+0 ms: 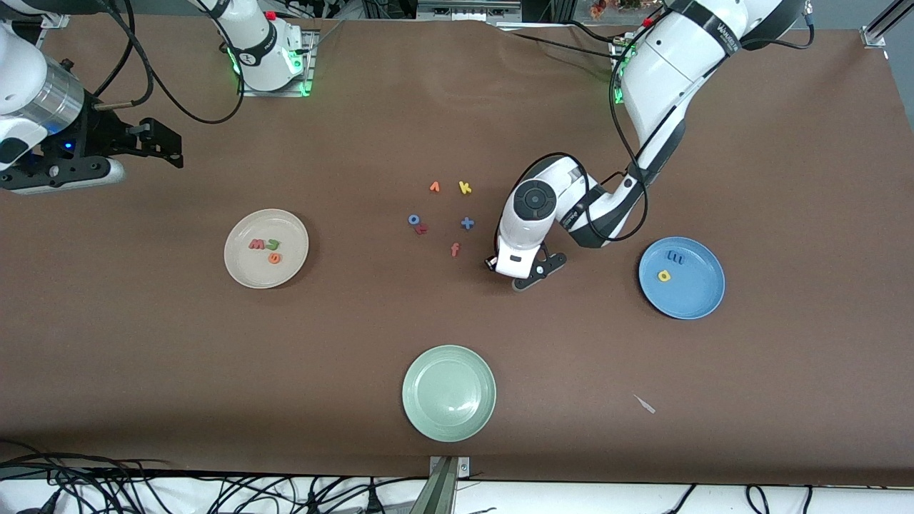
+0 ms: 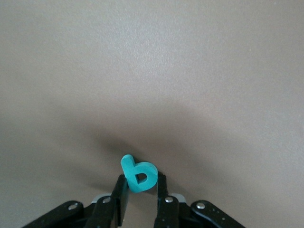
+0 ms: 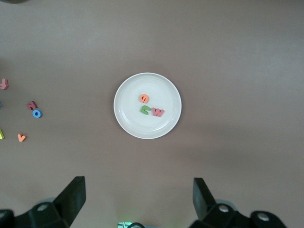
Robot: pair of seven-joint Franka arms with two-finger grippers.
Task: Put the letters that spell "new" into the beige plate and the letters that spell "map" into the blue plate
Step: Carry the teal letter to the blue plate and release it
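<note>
I should use my left gripper to set the teal p, held down at the table now, free beside the yellow a on the blue plate (image 1: 690, 283), away from the loose letters.
The teal p (image 2: 138, 175) stands on edge between the pads of my left gripper (image 2: 140, 183), which is shut on it. In the front view that gripper (image 1: 525, 280) is down at the table between the loose letters and the blue plate (image 1: 689, 296), and it hides the p. The blue plate holds the blue m (image 1: 675, 258) and the yellow a (image 1: 664, 275). The beige plate (image 1: 246, 270) holds the dull red w (image 1: 255, 245), the green c (image 1: 273, 245) and the orange e (image 1: 275, 258). My right gripper (image 1: 161, 146) waits open, high above the beige plate (image 3: 137, 127).
Loose letters lie mid-table: an orange v (image 1: 434, 187), a yellow k (image 1: 465, 188), a blue o (image 1: 413, 219), a small dark red letter (image 1: 421, 229), a blue plus (image 1: 467, 223) and an orange-red f (image 1: 454, 249). A pale green plate (image 1: 448, 392) sits nearest the front camera.
</note>
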